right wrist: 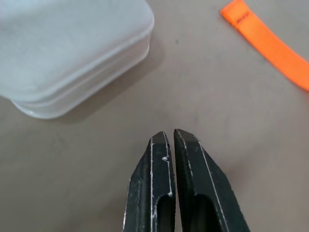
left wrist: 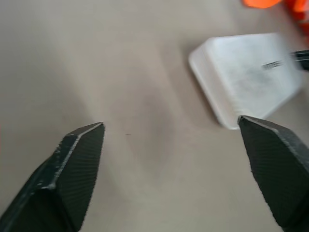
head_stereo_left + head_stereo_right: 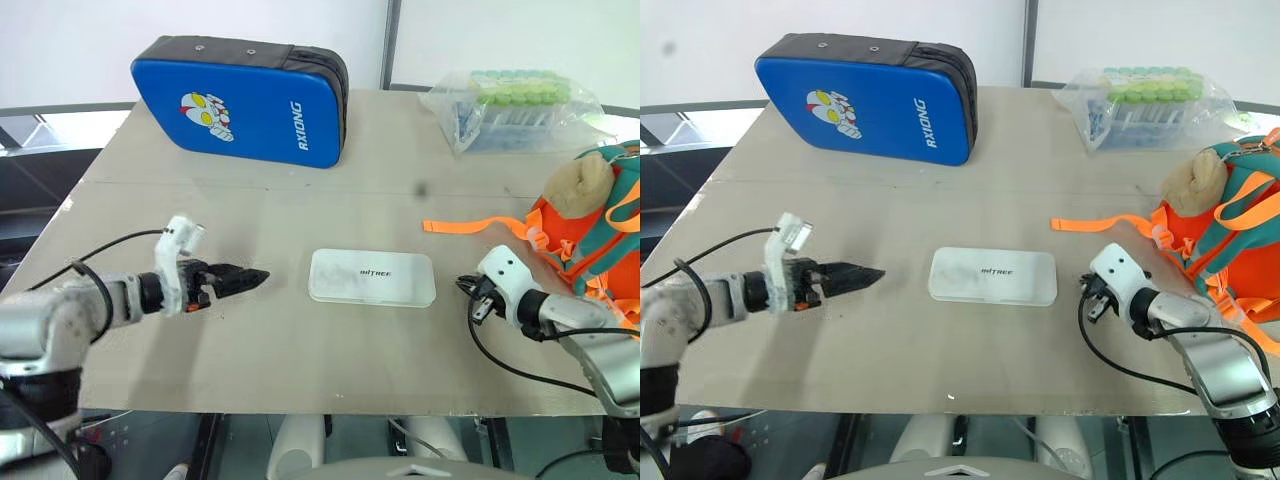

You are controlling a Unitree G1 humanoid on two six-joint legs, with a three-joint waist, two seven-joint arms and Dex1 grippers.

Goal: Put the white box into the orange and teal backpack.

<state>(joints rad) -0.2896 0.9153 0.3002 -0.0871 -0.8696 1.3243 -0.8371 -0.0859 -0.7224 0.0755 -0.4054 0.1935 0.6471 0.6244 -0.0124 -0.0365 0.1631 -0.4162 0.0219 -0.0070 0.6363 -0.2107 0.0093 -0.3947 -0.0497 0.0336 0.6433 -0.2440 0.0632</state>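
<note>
Next, my left gripper should go to the white box's short end (image 3: 322, 275) (image 2: 217, 82), the one farthest from the backpack, and close there.
The white box (image 3: 372, 277) lies flat on the table's middle, lid up with small black lettering. My left gripper (image 3: 255, 277) hovers just left of it, pointing at it. The left wrist view shows that gripper (image 2: 170, 124) open with bare table between the fingers and the box (image 2: 246, 75) ahead. Close to the box's right end, my right gripper (image 3: 468, 290) is shut on nothing; its fingertips (image 1: 163, 145) press together a little short of the box's corner (image 1: 72, 53). The orange and teal backpack (image 3: 590, 230), with a tan plush bear head, lies at the table's right edge behind the right arm.
A big blue padded cartoon case (image 3: 245, 100) stands at the back left. A clear bag of green-capped tubes (image 3: 515, 105) lies at the back right. An orange strap (image 3: 470, 226) from the backpack trails across the table toward the box. The table's front edge (image 3: 300, 410) is near both arms.
</note>
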